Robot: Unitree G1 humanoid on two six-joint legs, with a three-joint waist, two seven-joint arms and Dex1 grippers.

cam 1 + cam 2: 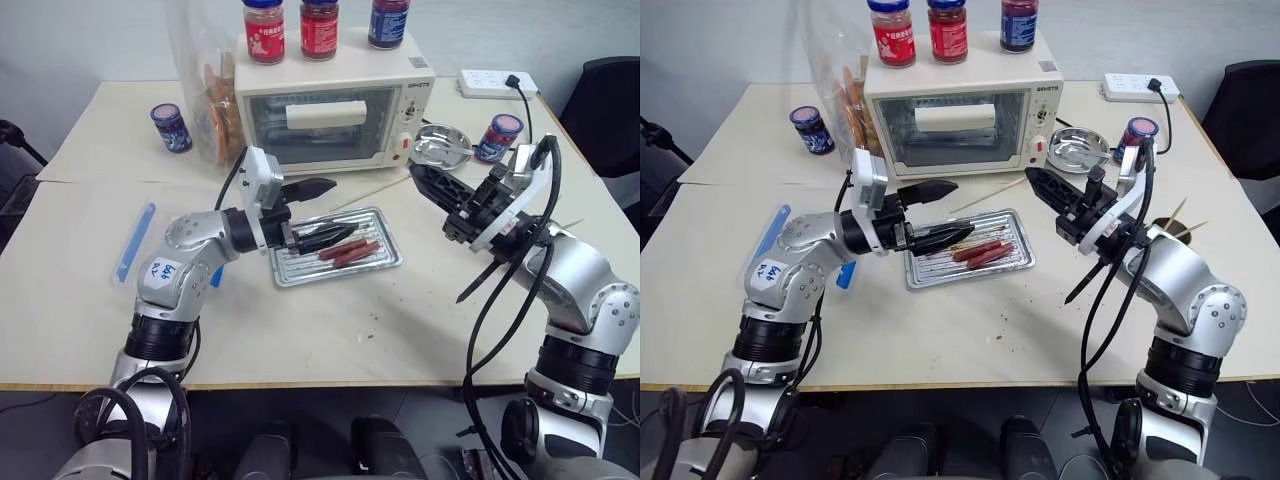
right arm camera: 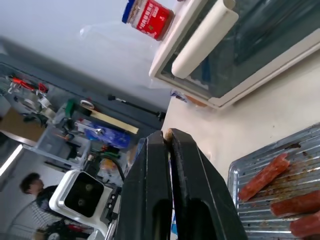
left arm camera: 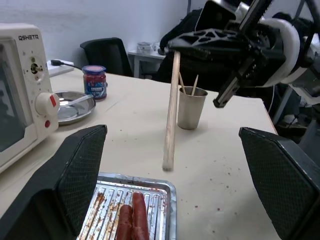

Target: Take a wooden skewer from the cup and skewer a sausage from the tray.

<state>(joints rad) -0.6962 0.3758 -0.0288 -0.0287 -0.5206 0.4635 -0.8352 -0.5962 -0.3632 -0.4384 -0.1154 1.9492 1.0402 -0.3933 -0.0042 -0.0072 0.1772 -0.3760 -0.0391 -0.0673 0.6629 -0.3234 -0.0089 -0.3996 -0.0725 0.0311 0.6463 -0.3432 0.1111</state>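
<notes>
My right gripper should release the wooden skewer only once the fingers of my left gripper [image 1: 334, 193] have closed on it, over the silver tray.
The silver tray [image 1: 385, 262] lies in front of the oven with reddish sausages [image 1: 348, 250] on its ridged floor. My left gripper [image 1: 322, 212] hovers open just above the tray's left part, nothing between its fingers. To the right of the tray my right gripper [image 1: 416, 172] is shut on a wooden skewer [image 3: 171, 110]. The skewer slants from those fingers down toward the tray and the left gripper, its free end above the tabletop. The grey cup [image 3: 192, 107] with more skewers stands on the table behind the right arm.
A cream toaster oven [image 1: 330, 110] with three jars on top stands behind the tray. Around it are a steel dish [image 1: 440, 145], two small blue jars [image 1: 172, 127] [image 1: 500, 135], a plastic bag of bread [image 1: 210, 90], a power strip [image 1: 495, 82] and a blue strip [image 1: 135, 240].
</notes>
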